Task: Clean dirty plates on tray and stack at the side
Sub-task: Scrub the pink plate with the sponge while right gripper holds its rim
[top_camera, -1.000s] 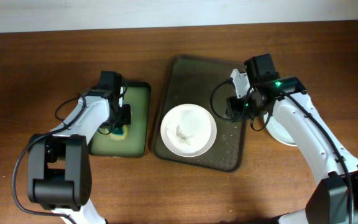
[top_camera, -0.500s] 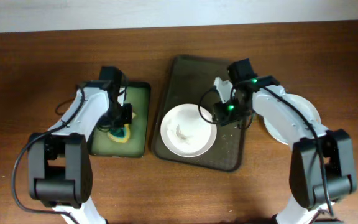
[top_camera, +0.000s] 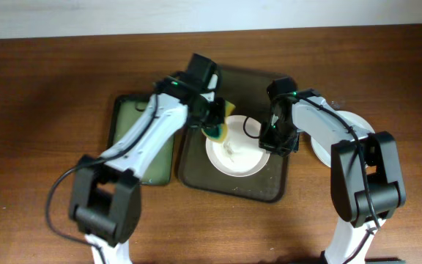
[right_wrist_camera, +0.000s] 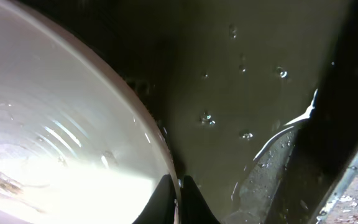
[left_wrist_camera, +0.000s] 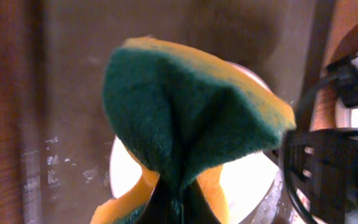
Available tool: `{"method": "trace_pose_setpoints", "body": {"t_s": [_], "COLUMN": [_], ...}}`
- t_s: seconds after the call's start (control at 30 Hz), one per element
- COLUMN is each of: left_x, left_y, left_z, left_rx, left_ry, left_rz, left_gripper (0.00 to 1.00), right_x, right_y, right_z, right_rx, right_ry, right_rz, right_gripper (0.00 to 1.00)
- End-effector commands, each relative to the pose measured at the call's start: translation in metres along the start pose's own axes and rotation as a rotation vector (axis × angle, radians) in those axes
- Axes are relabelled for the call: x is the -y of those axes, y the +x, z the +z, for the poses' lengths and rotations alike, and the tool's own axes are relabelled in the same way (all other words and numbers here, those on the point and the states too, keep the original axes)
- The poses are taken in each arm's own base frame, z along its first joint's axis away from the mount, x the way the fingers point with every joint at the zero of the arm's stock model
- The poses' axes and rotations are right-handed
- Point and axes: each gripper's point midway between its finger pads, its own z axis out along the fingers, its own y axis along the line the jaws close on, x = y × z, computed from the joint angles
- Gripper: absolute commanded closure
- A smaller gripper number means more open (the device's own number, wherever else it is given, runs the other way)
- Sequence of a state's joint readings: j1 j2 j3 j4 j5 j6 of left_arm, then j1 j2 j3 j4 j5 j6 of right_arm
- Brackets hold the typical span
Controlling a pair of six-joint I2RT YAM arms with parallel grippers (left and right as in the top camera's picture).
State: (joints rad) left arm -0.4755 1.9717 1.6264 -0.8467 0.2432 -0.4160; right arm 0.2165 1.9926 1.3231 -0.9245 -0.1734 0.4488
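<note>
Next, my left gripper lets go of the green-and-yellow sponge in the middle of the smaller pale-green tray (top_camera: 148,144) with the black rim.
A white plate (top_camera: 234,152) with a small smear at its centre lies on the dark brown tray (top_camera: 229,183). My left gripper (top_camera: 212,123) is shut on a green-and-yellow sponge (top_camera: 218,130) and holds it over the plate's upper left rim. In the left wrist view the folded sponge (left_wrist_camera: 185,112) fills the middle, pinched at the jaws (left_wrist_camera: 179,211), with the plate (left_wrist_camera: 253,180) below. My right gripper (top_camera: 271,143) is shut on the plate's right rim. The right wrist view shows the fingers (right_wrist_camera: 178,196) pinching the rim of the plate (right_wrist_camera: 55,124) over the wet tray (right_wrist_camera: 247,81).
A smaller pale-green tray (top_camera: 141,139) with a black rim lies left of the brown tray. White plates (top_camera: 357,128) lie on the wooden table to the right, partly hidden by my right arm. Water drops dot the brown tray's floor.
My left arm has carried the sponge from the pale-green tray to above the plate. My right gripper has moved down onto the plate's rim. The plate has shifted slightly right.
</note>
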Motion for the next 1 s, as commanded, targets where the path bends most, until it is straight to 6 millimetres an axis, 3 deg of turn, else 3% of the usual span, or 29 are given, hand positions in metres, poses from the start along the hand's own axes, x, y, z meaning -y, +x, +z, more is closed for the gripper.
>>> {"method": "trace_pose_setpoints", "body": {"t_s": [0.0, 0.13, 0.27, 0.3, 0.33, 0.37, 0.47, 0.6, 0.63, 0.67, 0.7, 0.73, 0.83, 0.9, 0.97], "left_x": [0.024, 0.061, 0.084, 0.074, 0.047, 0.005, -0.071, -0.107, -0.1, -0.08, -0.051, -0.003, 0.069, 0.105, 0.12], "left_y": [0.042, 0.086, 0.108, 0.106, 0.095, 0.076, 0.035, 0.022, 0.023, 0.028, 0.036, 0.051, 0.093, 0.111, 0.117], "left_z": [0.067, 0.122, 0.136, 0.137, 0.137, 0.128, 0.087, 0.072, 0.077, 0.087, 0.099, 0.115, 0.13, 0.124, 0.118], "left_rx": [-0.201, -0.306, -0.32, -0.31, -0.277, -0.229, -0.129, -0.13, -0.138, -0.168, -0.208, -0.269, -0.361, -0.407, -0.431], "left_ry": [0.126, 0.169, 0.19, 0.144, 0.012, -0.183, -0.56, -0.609, -0.555, -0.437, -0.28, -0.062, 0.16, 0.275, 0.337], "left_rz": [-0.039, 0.037, 0.159, 0.174, 0.164, 0.147, 0.135, 0.052, 0.04, 0.023, 0.031, 0.076, 0.201, 0.251, 0.261], "left_gripper": [1.0, 1.0, 1.0, 1.0, 1.0, 1.0, 1.0, 1.0, 1.0, 1.0, 1.0, 1.0, 1.0, 1.0, 1.0], "right_x": [0.017, 0.016, 0.012, 0.012, 0.012, 0.012, 0.012, 0.013, 0.013, 0.013, 0.013, 0.013, 0.013, 0.013, 0.013], "right_y": [-0.006, -0.008, -0.007, -0.007, -0.007, -0.007, -0.007, -0.006, -0.006, -0.006, -0.006, -0.006, -0.006, -0.007, -0.007], "right_z": [0.004, 0.004, 0.004, 0.004, 0.004, 0.004, 0.004, 0.004, 0.004, 0.004, 0.004, 0.004, 0.004, 0.004, 0.004], "right_rx": [0.024, 0.03, 0.025, 0.025, 0.025, 0.024, 0.025, 0.021, 0.021, 0.021, 0.021, 0.021, 0.021, 0.022, 0.023], "right_ry": [0.068, 0.065, 0.042, 0.042, 0.042, 0.042, 0.042, 0.044, 0.044, 0.045, 0.045, 0.044, 0.044, 0.044, 0.044], "right_rz": [-0.053, -0.061, -0.061, -0.061, -0.061, -0.061, -0.062, -0.061, -0.061, -0.061, -0.061, -0.061, -0.061, -0.061, -0.061], "right_gripper": [0.96, 0.96, 0.95, 0.96, 0.96, 0.96, 0.96, 0.96, 0.96, 0.96, 0.96, 0.96, 0.96, 0.96, 0.96]}}
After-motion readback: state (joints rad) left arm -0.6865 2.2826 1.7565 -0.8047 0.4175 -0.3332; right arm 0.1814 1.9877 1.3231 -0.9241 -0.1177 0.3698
